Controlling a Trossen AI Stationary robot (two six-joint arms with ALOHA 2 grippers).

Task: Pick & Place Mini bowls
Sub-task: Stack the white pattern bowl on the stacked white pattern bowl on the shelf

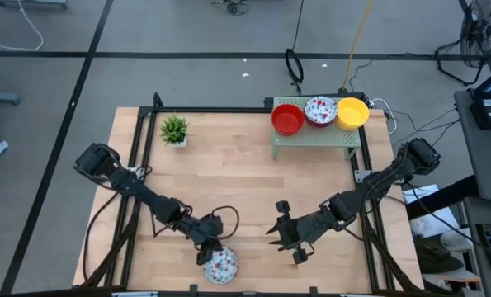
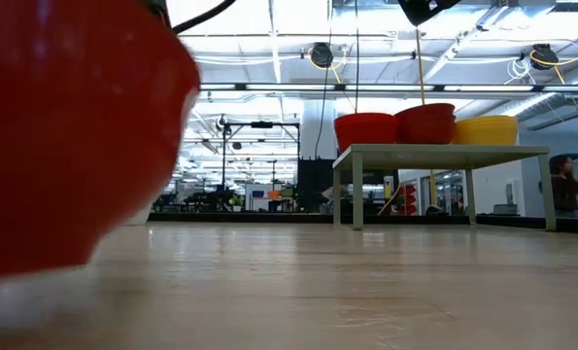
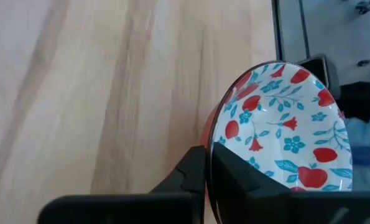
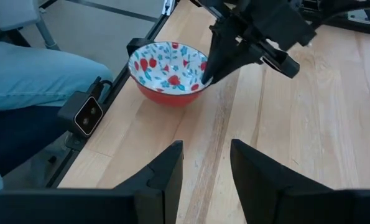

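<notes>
Next, my left gripper puts the floral mini bowl down on the table at my right gripper's open fingertips (image 1: 264, 216) and lets go of it.
A mini bowl, red outside and white with red and blue floral print inside (image 1: 221, 266), is held near the table's near edge. It fills the left of the low view (image 2: 75, 136) and also shows in the right wrist view (image 4: 168, 70). My left gripper (image 1: 210, 250) is shut on its rim. My right gripper (image 1: 281, 235) hovers open and empty to the bowl's right, its fingers (image 4: 166, 171) pointing toward the bowl. Three more mini bowls, red (image 1: 287, 119), floral (image 1: 320, 110) and yellow (image 1: 352, 113), stand on a small green stand (image 1: 315, 138) at the far right. My left gripper pinches the floral bowl's rim (image 3: 213, 144) on the side toward the table's far edge, one finger inside the bowl and one outside on the red wall. The fingers (image 4: 217, 62) slant down onto it from the far left. The bowl's base is just above the table.
A small potted plant (image 1: 175, 129) stands at the far left of the table. The green stand (image 2: 439, 154) is raised on legs. A black camera mount (image 4: 87, 112) sits at the near edge by the bowl, and a person's jeans-clad leg (image 4: 29, 78) is just beyond it.
</notes>
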